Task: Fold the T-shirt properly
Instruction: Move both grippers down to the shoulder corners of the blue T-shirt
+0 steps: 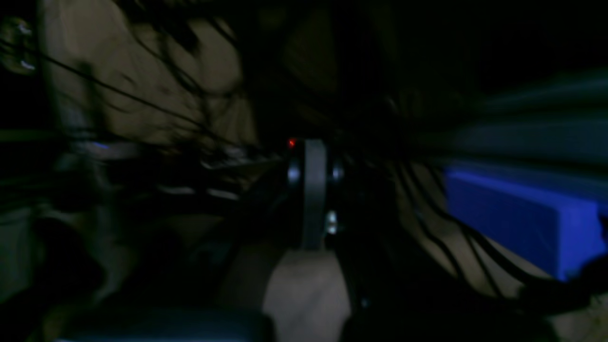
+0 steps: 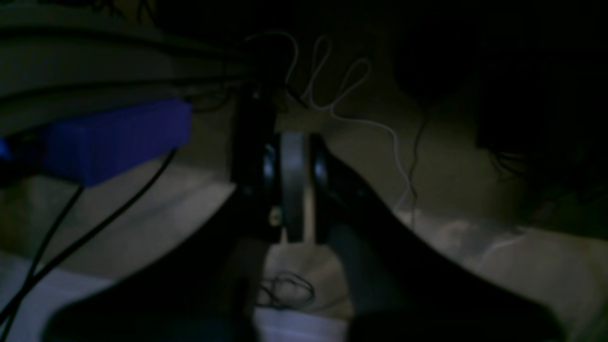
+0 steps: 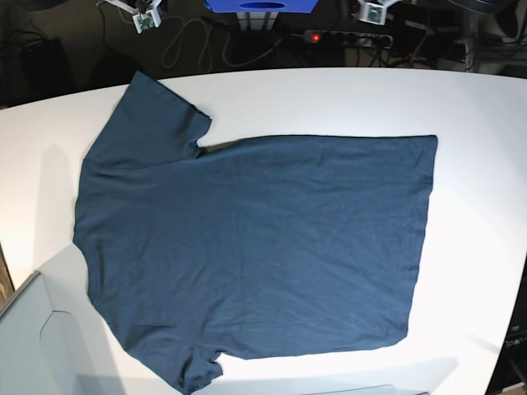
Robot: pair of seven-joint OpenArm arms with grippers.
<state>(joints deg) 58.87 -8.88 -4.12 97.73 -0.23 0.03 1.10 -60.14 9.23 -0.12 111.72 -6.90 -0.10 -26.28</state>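
Note:
My right gripper needs to close on the T-shirt's sleeve nearer to my base, near the middle of the sleeve's neck-side edge (image 3: 120, 118).
The dark navy T-shirt (image 3: 263, 247) lies spread flat on the white table (image 3: 478, 123) in the base view. Its hem points right and its neck end points left. One sleeve (image 3: 152, 115) reaches to the far left, the other (image 3: 193, 370) lies at the near edge. Both grippers hang beyond the table's far edge, well away from the cloth. The left gripper (image 3: 372, 11) is at the far right and its jaws are pressed together in its wrist view (image 1: 313, 190). The right gripper (image 3: 146, 18) is at the far left. In its dark wrist view (image 2: 293, 185) the jaws stand close, with nothing between them.
A blue box (image 3: 262, 5) sits behind the table's far edge and shows in both wrist views (image 1: 517, 223) (image 2: 114, 137). A power strip (image 3: 346, 37) with a red light and loose cables (image 3: 185, 41) lie on the dark floor there. A grey panel (image 3: 33, 346) stands at the near left corner.

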